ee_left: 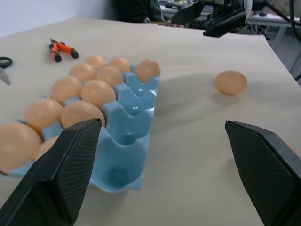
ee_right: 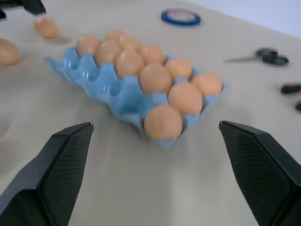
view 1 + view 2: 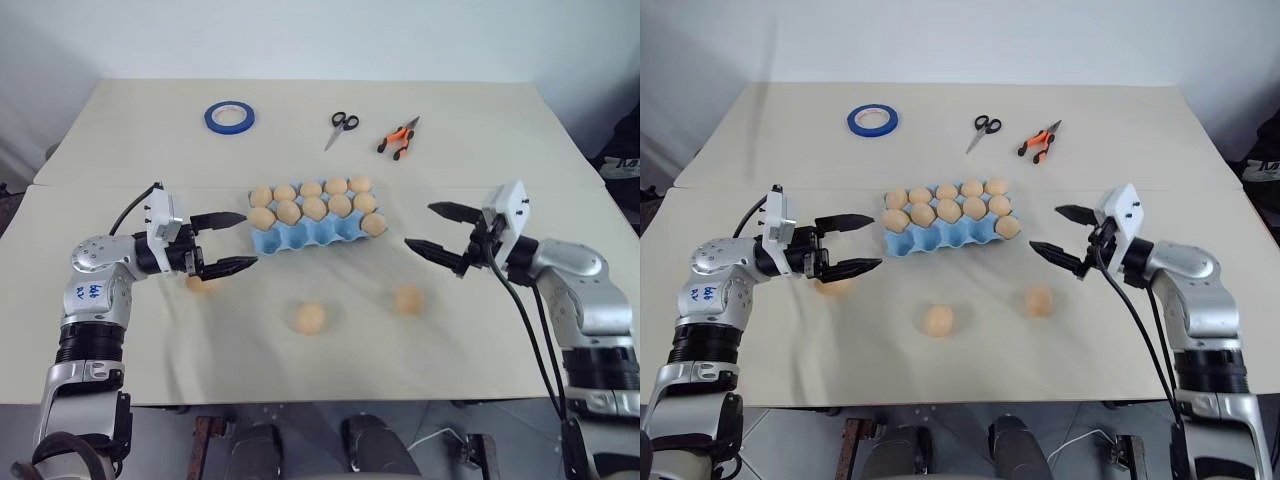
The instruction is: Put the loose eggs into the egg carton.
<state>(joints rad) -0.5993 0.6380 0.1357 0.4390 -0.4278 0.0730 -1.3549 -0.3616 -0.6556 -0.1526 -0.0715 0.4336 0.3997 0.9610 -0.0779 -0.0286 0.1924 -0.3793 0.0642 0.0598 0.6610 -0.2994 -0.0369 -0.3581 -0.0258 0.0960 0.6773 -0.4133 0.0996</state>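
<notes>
Next, I close my right gripper around the sides of the loose egg (image 3: 409, 300) farthest from my left gripper, since that egg is the nearest one to my right gripper.
The light blue egg carton (image 3: 300, 238) lies mid-table. Its back and middle rows are full of eggs, and one more egg sits in the front row's right-end cup (image 3: 373, 224). Three loose eggs rest on the tabletop: one (image 3: 311, 318) in front of the carton, one (image 3: 408, 299) to its right, and one (image 3: 200, 284) partly hidden beneath my left gripper. My left gripper (image 3: 248, 240) hovers open just left of the carton, holding nothing. My right gripper (image 3: 420, 225) hovers open right of the carton, also holding nothing.
A blue tape roll (image 3: 230, 116), scissors (image 3: 342, 127) and orange-handled pliers (image 3: 399, 138) lie at the back of the table. The table's front edge (image 3: 320, 400) runs in front of the loose eggs.
</notes>
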